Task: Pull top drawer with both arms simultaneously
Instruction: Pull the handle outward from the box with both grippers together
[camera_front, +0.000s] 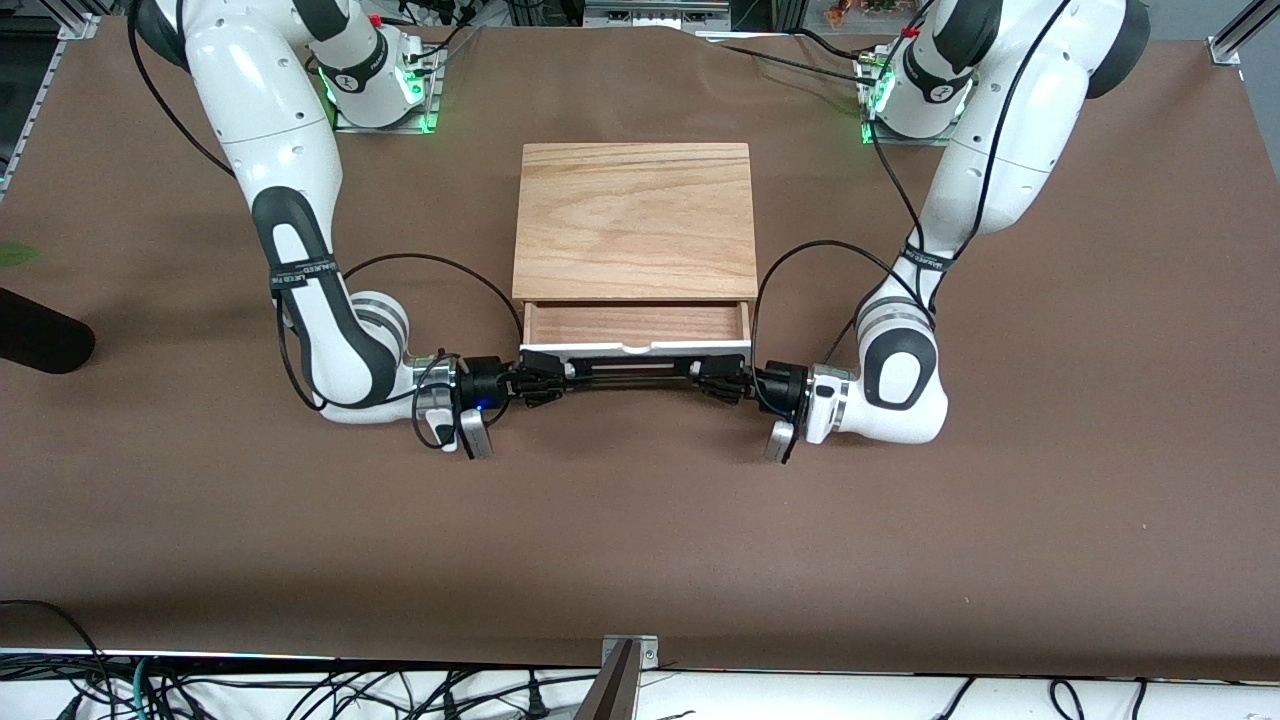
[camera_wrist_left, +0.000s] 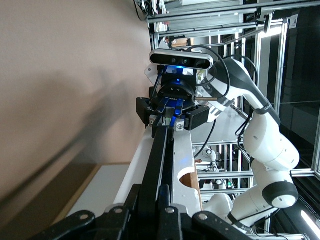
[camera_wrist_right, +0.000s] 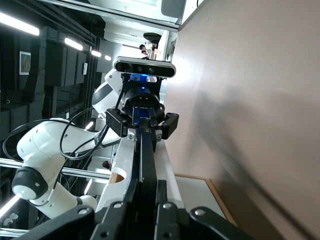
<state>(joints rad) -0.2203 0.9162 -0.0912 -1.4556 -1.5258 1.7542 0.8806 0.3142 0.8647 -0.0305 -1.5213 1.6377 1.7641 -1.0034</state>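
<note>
My left gripper is going to release the black bar handle above the brown table cover (camera_front: 643, 439), just beyond the white front panel of the drawer.
The top drawer (camera_front: 636, 325) stands partly pulled out of the light-wood box (camera_front: 635, 220), its reddish-brown inside showing above its white front panel (camera_front: 590, 350). The thin black bar handle (camera_front: 630, 368) runs along that panel. My left gripper (camera_front: 722, 378) is shut on the handle's end toward the left arm. My right gripper (camera_front: 545, 380) is shut on the handle's other end. In the left wrist view my left gripper (camera_wrist_left: 162, 192) clamps the bar (camera_wrist_left: 157, 160), with the right gripper (camera_wrist_left: 172, 112) at its other end. In the right wrist view my right gripper (camera_wrist_right: 146, 192) clamps the bar (camera_wrist_right: 147, 160).
The box stands mid-table on the brown table cover (camera_front: 640, 540). Both arm bases (camera_front: 380, 85) (camera_front: 915, 95) stand at the table's edge farthest from the front camera. A dark object (camera_front: 40, 340) lies at the right arm's end of the table.
</note>
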